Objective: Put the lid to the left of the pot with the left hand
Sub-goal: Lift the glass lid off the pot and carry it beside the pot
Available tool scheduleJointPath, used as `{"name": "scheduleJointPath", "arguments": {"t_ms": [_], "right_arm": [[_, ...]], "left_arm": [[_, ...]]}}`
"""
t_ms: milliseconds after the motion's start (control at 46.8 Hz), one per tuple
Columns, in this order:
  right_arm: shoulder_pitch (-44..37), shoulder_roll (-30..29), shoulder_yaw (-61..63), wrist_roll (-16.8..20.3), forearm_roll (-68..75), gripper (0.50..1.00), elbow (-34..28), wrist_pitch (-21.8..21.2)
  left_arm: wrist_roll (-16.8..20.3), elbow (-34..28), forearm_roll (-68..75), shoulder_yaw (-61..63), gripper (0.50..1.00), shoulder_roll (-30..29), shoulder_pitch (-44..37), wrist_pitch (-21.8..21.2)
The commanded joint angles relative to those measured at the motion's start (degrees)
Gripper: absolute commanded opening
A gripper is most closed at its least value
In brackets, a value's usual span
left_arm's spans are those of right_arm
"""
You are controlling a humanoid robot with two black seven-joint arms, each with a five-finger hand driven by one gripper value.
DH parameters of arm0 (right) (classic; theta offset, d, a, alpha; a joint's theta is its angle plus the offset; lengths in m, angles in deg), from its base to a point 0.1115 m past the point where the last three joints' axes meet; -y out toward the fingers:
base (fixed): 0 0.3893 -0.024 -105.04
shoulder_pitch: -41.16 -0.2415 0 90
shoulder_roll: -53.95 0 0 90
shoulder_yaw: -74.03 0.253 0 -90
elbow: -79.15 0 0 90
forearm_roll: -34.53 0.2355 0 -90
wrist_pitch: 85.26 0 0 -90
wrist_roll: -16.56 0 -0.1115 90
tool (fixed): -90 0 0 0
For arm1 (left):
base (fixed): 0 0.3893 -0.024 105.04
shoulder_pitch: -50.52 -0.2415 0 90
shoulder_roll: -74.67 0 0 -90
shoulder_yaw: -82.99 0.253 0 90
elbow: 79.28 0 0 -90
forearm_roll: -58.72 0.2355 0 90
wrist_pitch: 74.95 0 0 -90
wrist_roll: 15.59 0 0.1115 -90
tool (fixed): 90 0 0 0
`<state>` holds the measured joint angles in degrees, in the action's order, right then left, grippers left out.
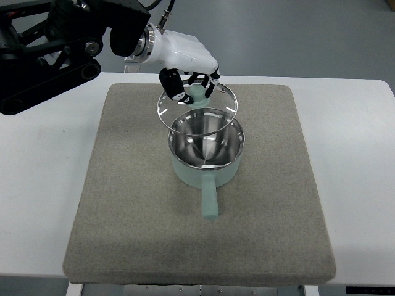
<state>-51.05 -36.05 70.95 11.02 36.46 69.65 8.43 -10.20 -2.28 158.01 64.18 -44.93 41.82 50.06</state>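
Observation:
I will use my left gripper to set the glass lid, now tilted above the pot's far rim, down on the grey mat's far corner (129, 123) nearest my dark arm.
A small mint-green pot (205, 163) with a shiny steel inside stands in the middle of the grey mat (123, 203), its handle pointing toward the near edge. My left hand (190, 79), white with black fingertips, comes in from the upper left and is shut on the mint knob of the glass lid (219, 102). The lid is lifted and tilted above the pot's far rim, overlapping it in this view. The right hand is out of view.
The mat lies on a white table (43, 166). My dark left arm (55, 49) crosses the upper left corner. The mat's left part beside the pot shows bare felt.

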Motion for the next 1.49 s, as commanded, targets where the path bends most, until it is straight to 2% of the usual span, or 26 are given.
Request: {"name": "scheduleJointPath", "arguments": {"t_ms": [0,406,512,790,918,1132,1473], "right_arm": [[0.0,0.0,0.0,0.0,0.0,0.921,0.0,0.0],[0.0,0.0,0.0,0.0,0.0,0.921,0.0,0.0],[0.0,0.0,0.0,0.0,0.0,0.921,0.0,0.0],[0.0,0.0,0.0,0.0,0.0,0.921,0.0,0.0],[0.0,0.0,0.0,0.0,0.0,0.921,0.0,0.0],[0.0,0.0,0.0,0.0,0.0,0.921,0.0,0.0],[0.0,0.0,0.0,0.0,0.0,0.921,0.0,0.0]], "left_arm": [[0.0,-0.1,0.0,-1.4,0.500,-2.8,-0.3,0.0],[0.0,-2.5,1.7,-2.2,0.500,-12.6,-7.5,0.0],[0.1,-4.6,1.7,-2.1,0.500,-13.5,-9.4,0.0],[0.0,-8.1,5.0,-1.8,0.500,-12.0,-15.1,0.0],[-0.6,-9.2,5.2,-1.7,0.500,-10.4,-16.6,-1.6],[-0.8,-10.9,5.2,-1.7,0.500,-8.9,-17.6,-6.7],[-0.8,-13.8,5.2,-1.7,0.500,-5.0,-17.7,-9.8]]}}
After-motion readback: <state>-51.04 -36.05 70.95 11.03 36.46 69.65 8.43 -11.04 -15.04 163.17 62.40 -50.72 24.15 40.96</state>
